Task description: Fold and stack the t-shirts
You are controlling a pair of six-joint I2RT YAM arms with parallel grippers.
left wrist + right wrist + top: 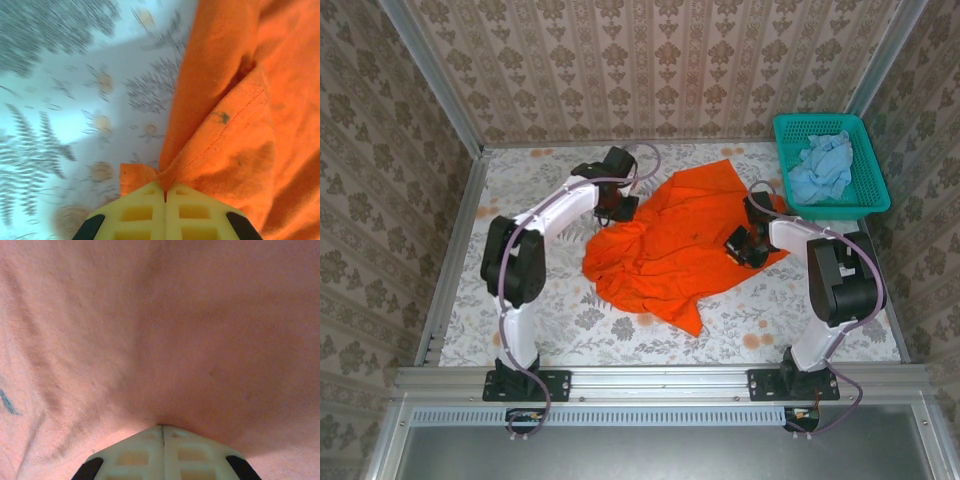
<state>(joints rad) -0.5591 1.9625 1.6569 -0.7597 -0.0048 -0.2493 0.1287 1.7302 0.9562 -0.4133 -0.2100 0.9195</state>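
My left gripper will let go of the fold of orange t-shirt on the bare floral tablecloth (pixel 588 207) under that gripper's white forearm.
The bright orange t-shirt (pixel 665 245) lies crumpled and partly spread in the middle of the floral table. My left gripper (pixel 618 205) is at its far left edge. In the left wrist view the yellow jaws (pixel 165 189) are shut on a hemmed edge of the orange cloth (pixel 235 125), which bunches up at their tips. My right gripper (pixel 746 246) sits at the shirt's right side. Seen from the right wrist, it (pixel 162 428) is shut on the orange cloth (pixel 175 330), which puckers toward its tips. The pale blue t-shirt (pixel 823 168) lies crumpled in the basket.
A teal mesh basket (pixel 828 123) stands at the back right corner, just beyond the right arm. The floral tablecloth (pixel 550 300) is bare to the left of the shirt and in front of it. Patterned walls close in the table on three sides.
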